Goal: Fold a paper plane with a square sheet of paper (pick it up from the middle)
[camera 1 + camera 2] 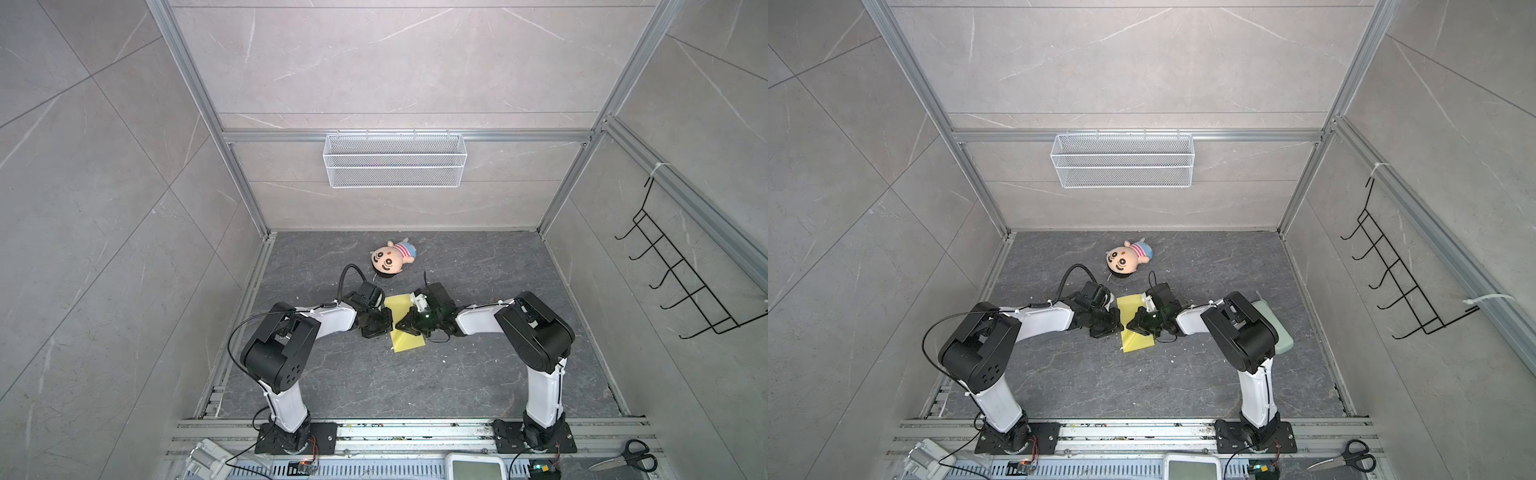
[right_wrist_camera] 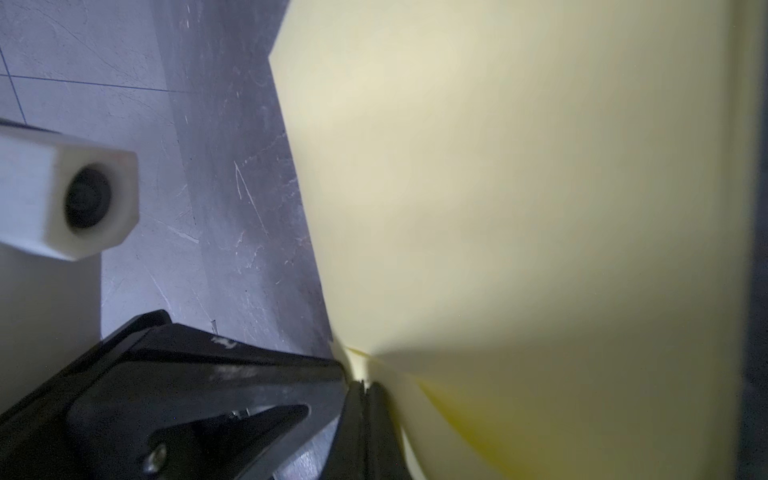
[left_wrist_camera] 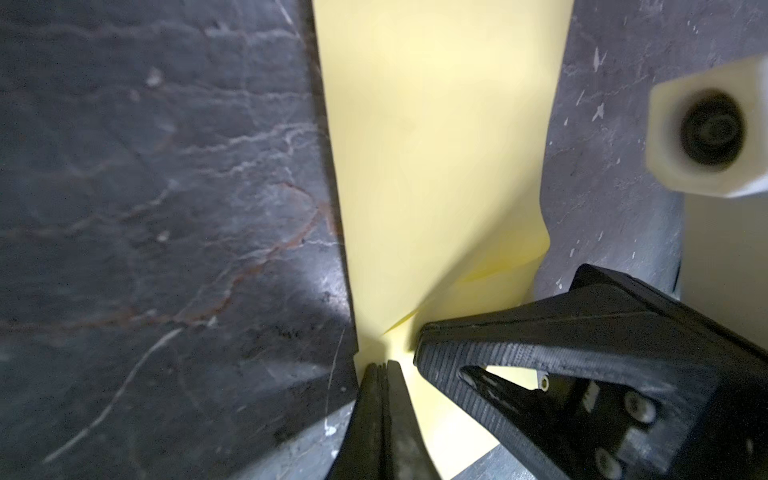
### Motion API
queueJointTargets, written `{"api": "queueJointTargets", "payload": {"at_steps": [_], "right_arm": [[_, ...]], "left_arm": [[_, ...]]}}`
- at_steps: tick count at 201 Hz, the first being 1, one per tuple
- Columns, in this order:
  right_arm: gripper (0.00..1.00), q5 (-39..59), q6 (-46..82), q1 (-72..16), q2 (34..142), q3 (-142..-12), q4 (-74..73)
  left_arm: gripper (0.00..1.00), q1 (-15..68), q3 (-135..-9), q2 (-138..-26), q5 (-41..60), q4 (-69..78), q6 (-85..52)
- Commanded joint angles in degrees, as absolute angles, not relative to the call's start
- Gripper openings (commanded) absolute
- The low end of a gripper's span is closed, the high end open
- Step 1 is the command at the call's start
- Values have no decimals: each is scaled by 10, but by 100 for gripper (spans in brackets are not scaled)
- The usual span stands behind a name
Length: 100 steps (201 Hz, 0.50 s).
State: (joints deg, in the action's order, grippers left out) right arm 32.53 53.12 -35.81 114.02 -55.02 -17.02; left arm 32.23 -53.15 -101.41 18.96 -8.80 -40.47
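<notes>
I have both grippers pinching the sheet's edge at the same spot, so next I open my right gripper, back it off and pinch the sheet's edge nearer the front [image 1: 392, 340].
The square sheet of paper [image 1: 397, 307] [image 1: 1130, 305] is pale yellow and lies mid-floor between both arms, drawn narrow and raised along its middle. My left gripper [image 1: 388, 325] [image 1: 1116, 326] meets it from the left and my right gripper [image 1: 399, 324] [image 1: 1130, 325] from the right, tips nearly touching. In the left wrist view the left gripper [image 3: 381, 366] is shut on the sheet's [image 3: 436, 166] edge, where a crease starts. In the right wrist view the right gripper [image 2: 365, 384] is shut on the sheet [image 2: 519, 208], which rises beside it. A paper plane is out of view.
A plush doll [image 1: 390, 259] lies just behind the sheet. A pale green pad [image 1: 1273, 328] sits behind the right arm. A wire basket [image 1: 394, 160] hangs on the back wall and a black hook rack [image 1: 681, 282] on the right wall. Scissors [image 1: 623, 459] lie at the front right.
</notes>
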Motion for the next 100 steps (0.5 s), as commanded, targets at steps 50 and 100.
{"api": "queueJointTargets", "payload": {"at_steps": [50, 100], "right_arm": [[7, 344, 521, -352, 1095, -530, -158], [9, 399, 476, -357, 1059, -498, -138]], "left_arm": [[0, 323, -559, -1039, 167, -149, -386], [0, 323, -568, -1044, 168, -151, -385]]}}
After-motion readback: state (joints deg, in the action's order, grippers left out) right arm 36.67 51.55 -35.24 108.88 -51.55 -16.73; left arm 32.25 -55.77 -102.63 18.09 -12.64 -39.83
